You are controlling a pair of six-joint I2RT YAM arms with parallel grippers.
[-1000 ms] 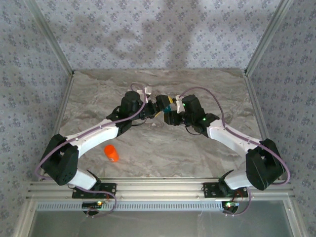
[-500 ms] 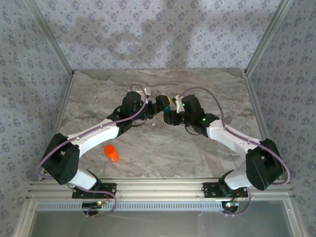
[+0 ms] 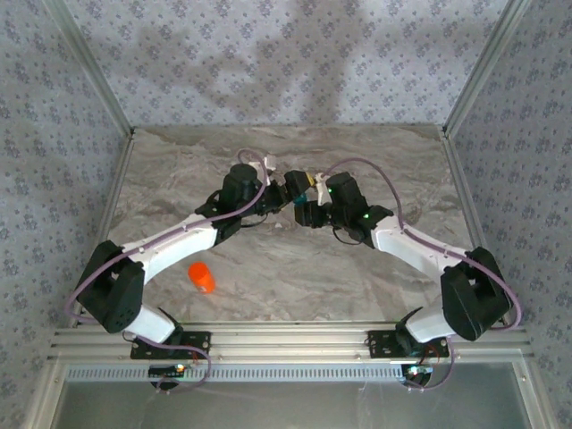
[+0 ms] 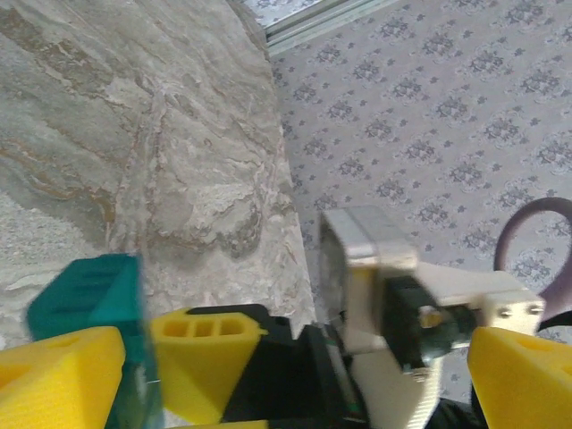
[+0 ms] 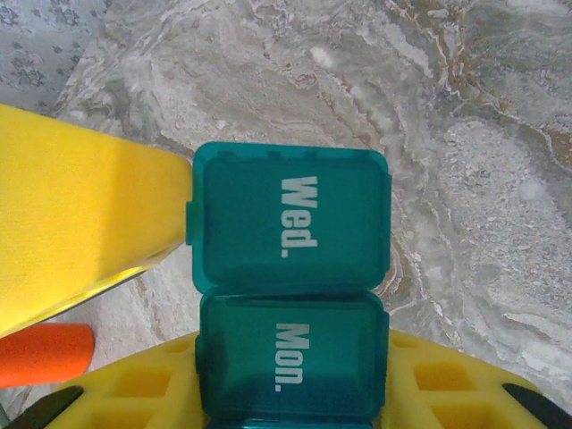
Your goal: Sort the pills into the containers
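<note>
Next, my right gripper sets the teal pill organiser down on the marble in the middle of the table (image 3: 298, 227), under its fingertips.
The teal pill organiser (image 5: 290, 268), the containers, has shut lids marked "Wed." and "Mon." My right gripper (image 5: 290, 393) is shut on its "Mon." end, one yellow finger on each side. One yellow finger (image 5: 80, 232) of my left gripper presses against the small tab on the left edge of the "Wed." lid. In the left wrist view the organiser (image 4: 89, 295) sits by my left gripper's (image 4: 286, 384) near finger, and the jaws stand wide open around the right gripper's yellow fingertip (image 4: 206, 353). From above, the left gripper (image 3: 288, 193) and right gripper (image 3: 308, 210) meet mid-table. The pills are out of view.
An orange cylindrical bottle (image 3: 202, 277) lies on the marble table (image 3: 268, 259) near the left arm, and it is also in the right wrist view (image 5: 45, 353). Patterned walls with metal rails (image 3: 112, 116) close the table in on three sides.
Both gripper heads have edged slightly toward each other. The grip on the organiser and the open left jaws are the same.
</note>
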